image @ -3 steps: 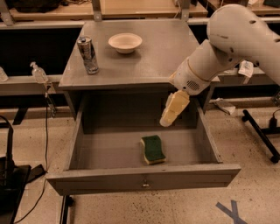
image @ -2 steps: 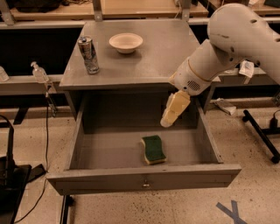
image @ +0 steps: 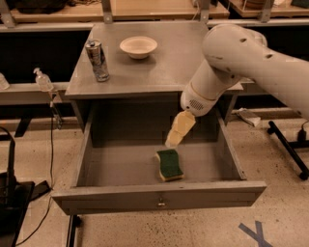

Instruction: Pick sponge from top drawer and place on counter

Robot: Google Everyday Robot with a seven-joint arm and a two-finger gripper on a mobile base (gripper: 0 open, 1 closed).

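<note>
Next, my gripper moves down to the far half of the sponge [image: 168, 158] in the open top drawer and closes on it there.
The sponge [image: 170, 164], dark green on top with a pale yellow body, lies flat on the floor of the open top drawer [image: 120, 166], near the middle and towards the front. My gripper [image: 175, 134], cream-coloured on the white arm, hangs inside the drawer opening and points down and to the left. Its tip is just above and behind the sponge's far edge, not touching it. The grey counter [image: 164, 62] is the cabinet top above the drawer.
A metal can [image: 97, 60] stands on the counter's left side and a pale bowl [image: 138, 47] sits at its back middle. My white arm [image: 241, 58] covers the counter's right edge. A tan bench [image: 145, 7] runs behind. A spray bottle [image: 42, 79] stands at left.
My gripper has moved a little down and to the left, closer to the sponge. The sponge, can and bowl have not moved.
</note>
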